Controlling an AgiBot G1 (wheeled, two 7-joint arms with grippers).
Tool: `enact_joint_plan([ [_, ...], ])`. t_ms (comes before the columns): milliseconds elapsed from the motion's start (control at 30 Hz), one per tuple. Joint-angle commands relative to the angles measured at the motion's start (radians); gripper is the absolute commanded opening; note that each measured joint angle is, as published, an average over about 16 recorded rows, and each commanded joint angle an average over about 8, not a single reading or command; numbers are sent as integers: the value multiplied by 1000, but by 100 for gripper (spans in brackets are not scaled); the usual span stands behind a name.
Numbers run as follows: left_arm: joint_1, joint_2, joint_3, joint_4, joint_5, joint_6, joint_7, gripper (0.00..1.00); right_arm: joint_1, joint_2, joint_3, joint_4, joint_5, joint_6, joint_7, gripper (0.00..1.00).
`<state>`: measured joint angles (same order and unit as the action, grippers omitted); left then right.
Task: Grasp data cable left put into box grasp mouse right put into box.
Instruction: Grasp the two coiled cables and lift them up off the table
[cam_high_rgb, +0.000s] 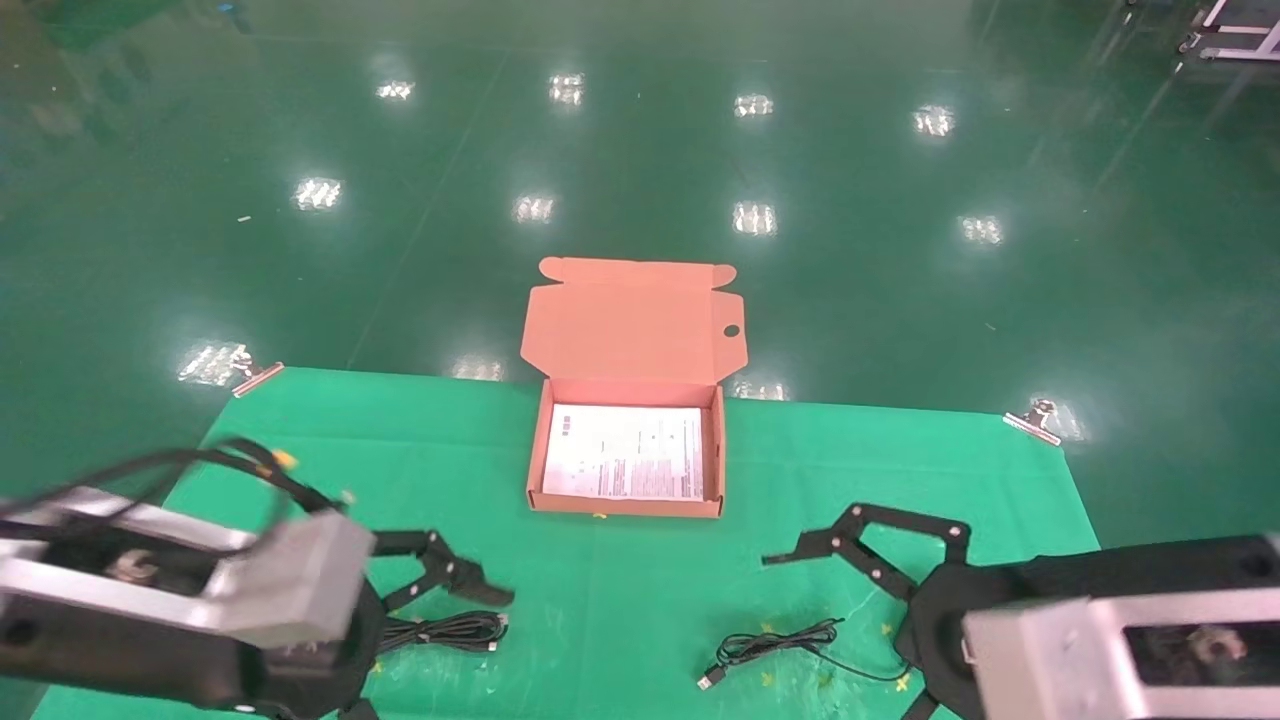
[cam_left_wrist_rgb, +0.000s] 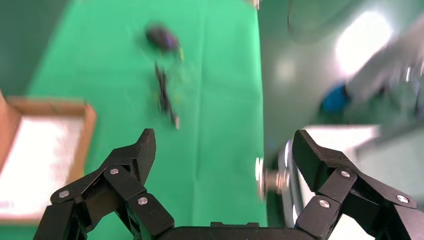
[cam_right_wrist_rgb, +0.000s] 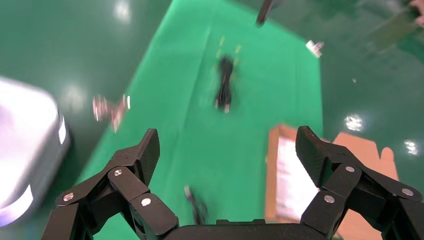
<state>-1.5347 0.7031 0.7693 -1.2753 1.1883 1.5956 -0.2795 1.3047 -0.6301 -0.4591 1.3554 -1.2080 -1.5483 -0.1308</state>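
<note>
The robot's right gripper should next close on the looped end of the mouse cord (cam_high_rgb: 818, 632), the end farthest from its plug.
The salmon-orange box (cam_high_rgb: 536, 470) stands open at the middle of the green cloth, lid up, a white printed sheet inside. The data cable (cam_high_rgb: 445, 632), a black bundle, lies at the front left, just below my open, empty left gripper (cam_high_rgb: 455, 578). The mouse cord (cam_high_rgb: 772, 645) lies at the front right beside my open, empty right gripper (cam_high_rgb: 865, 545); the mouse body is hidden in the head view. The left wrist view shows the mouse (cam_left_wrist_rgb: 161, 37), its cord (cam_left_wrist_rgb: 164, 92) and the box (cam_left_wrist_rgb: 87, 125) beyond my left gripper (cam_left_wrist_rgb: 225, 145). The right wrist view shows the data cable (cam_right_wrist_rgb: 225, 82) and box (cam_right_wrist_rgb: 274, 165) beyond my right gripper (cam_right_wrist_rgb: 227, 137).
The green cloth (cam_high_rgb: 620, 600) covers the table and is held by metal clips at the far left corner (cam_high_rgb: 255, 378) and far right corner (cam_high_rgb: 1035, 420). Glossy green floor lies beyond the table's far edge.
</note>
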Motion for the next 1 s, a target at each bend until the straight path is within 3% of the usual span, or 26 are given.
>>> enact_joint_plan([
  [33,-58,14,79,-1,53,1,-9,100,32,-10,-35,2,-57,-7,-46,100],
  [233,-189,89,296,43,183,-3,-4,100,79,-48,-149,5,-233,9,-200,100],
  [433,-255,167,440,98,309,-26,-2,100,71,-82,-223,4,-361,49,-303,100],
  [667,-243,236,509,159,438,-92,-40,100,42,-118,-267,2,-498,131,-317,100],
  [1000,-194,326,539,284,545,-219,-90,100,-2,-181,-315,-6,-712,258,-218,100],
])
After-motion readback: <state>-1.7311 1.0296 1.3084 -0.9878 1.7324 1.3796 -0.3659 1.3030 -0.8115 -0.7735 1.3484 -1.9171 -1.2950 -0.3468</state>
